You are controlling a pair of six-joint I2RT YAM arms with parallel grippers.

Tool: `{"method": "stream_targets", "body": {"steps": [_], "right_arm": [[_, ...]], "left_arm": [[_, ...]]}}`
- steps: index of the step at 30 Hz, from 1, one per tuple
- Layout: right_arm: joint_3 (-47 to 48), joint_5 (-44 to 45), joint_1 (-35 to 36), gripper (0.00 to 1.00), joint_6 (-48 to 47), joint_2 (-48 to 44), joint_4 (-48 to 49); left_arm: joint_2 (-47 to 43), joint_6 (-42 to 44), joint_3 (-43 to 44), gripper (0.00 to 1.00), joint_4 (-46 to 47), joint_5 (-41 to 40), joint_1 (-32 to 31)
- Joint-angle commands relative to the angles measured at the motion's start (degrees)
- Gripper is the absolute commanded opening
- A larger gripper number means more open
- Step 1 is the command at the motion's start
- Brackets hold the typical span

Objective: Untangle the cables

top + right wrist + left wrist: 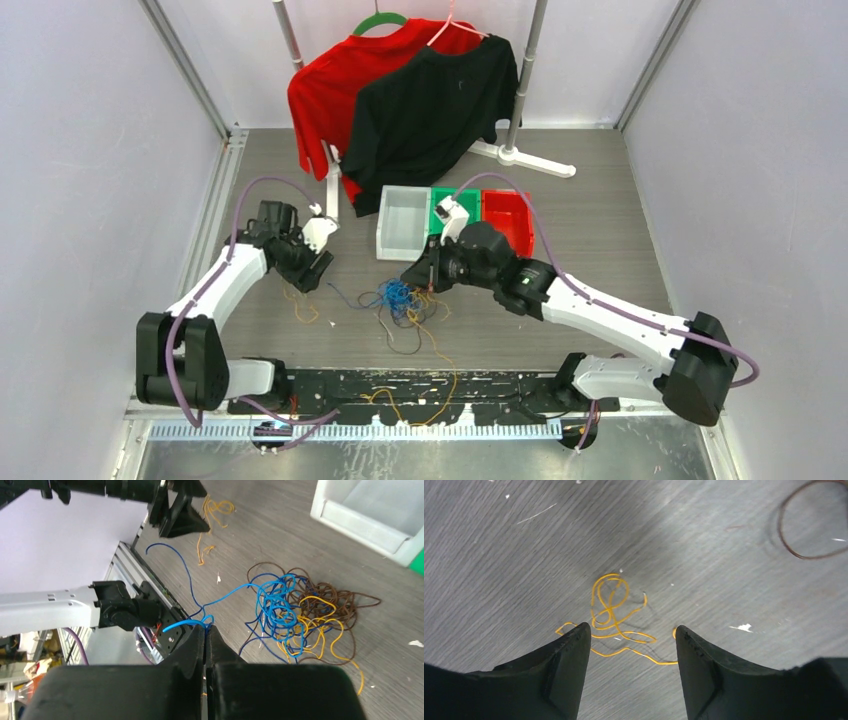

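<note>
My right gripper will release the light blue cable on the bare table (343,344) (206,605) between the tangle and the base of my left arm.
A tangle of blue, yellow-orange and dark brown cables (400,300) lies on the table's middle; it also shows in the right wrist view (300,615). My right gripper (205,627) is shut on a light blue cable (235,587) that runs from the fingertips to the tangle. In the top view the right gripper (422,272) is just right of the tangle. A separate yellow-orange cable (616,615) lies loose on the table. My left gripper (630,630) is open and empty above it, jaws apart on either side. In the top view the left gripper (312,270) is left of the tangle.
A white bin (403,222), a green bin (440,205) and a red bin (508,216) stand behind the tangle. A rack with a red shirt (335,80) and a black shirt (435,100) stands at the back. A brown loop (809,525) lies near the left gripper.
</note>
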Motion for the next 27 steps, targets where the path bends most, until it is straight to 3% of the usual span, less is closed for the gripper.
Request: {"method": "stream_targets", "body": {"steps": [1, 6, 9, 11, 13, 15, 23, 25, 27], "right_arm": [[0.80, -1.57, 2.05, 0.01, 1.76, 2.55, 6.80], [0.71, -1.44, 2.96, 0.01, 2.23, 7.34, 9.22], [0.86, -0.70, 3.15, 0.01, 2.00, 8.93, 9.70], [0.97, 0.74, 3.18, 0.01, 1.34, 8.92, 9.01], [0.93, 3.14, 3.15, 0.01, 0.52, 8.43, 7.82], [0.97, 5.24, 3.21, 0.01, -0.32, 8.12, 6.56], [4.31, 4.37, 3.72, 0.03, -0.05, 15.94, 9.34], [7.10, 2.25, 4.37, 0.15, 0.17, 20.05, 10.57], [10.18, -0.47, 4.89, 0.38, 0.38, 24.16, 11.55]], "left_arm": [[2.26, -3.11, -1.53, 0.62, 8.74, -4.31, 1.88], [4.27, -0.02, -2.33, 0.59, 9.62, -4.55, 3.53], [5.84, 1.26, -2.41, 0.51, 9.54, -3.54, 5.13], [6.90, 1.60, -1.52, 0.36, 8.80, -2.22, 6.65], [7.56, 1.18, 0.45, 0.15, 8.06, 0.59, 9.14], [7.61, 0.77, 3.74, 0.02, 5.65, 3.95, 11.19], [1.05, -0.93, 22.51, 0.00, -8.83, 23.18, 13.74], [-1.70, -2.47, 25.74, 0.00, -10.84, 27.05, 13.53], [-3.25, -2.64, 28.64, 0.00, -13.46, 29.50, 12.67]]}}
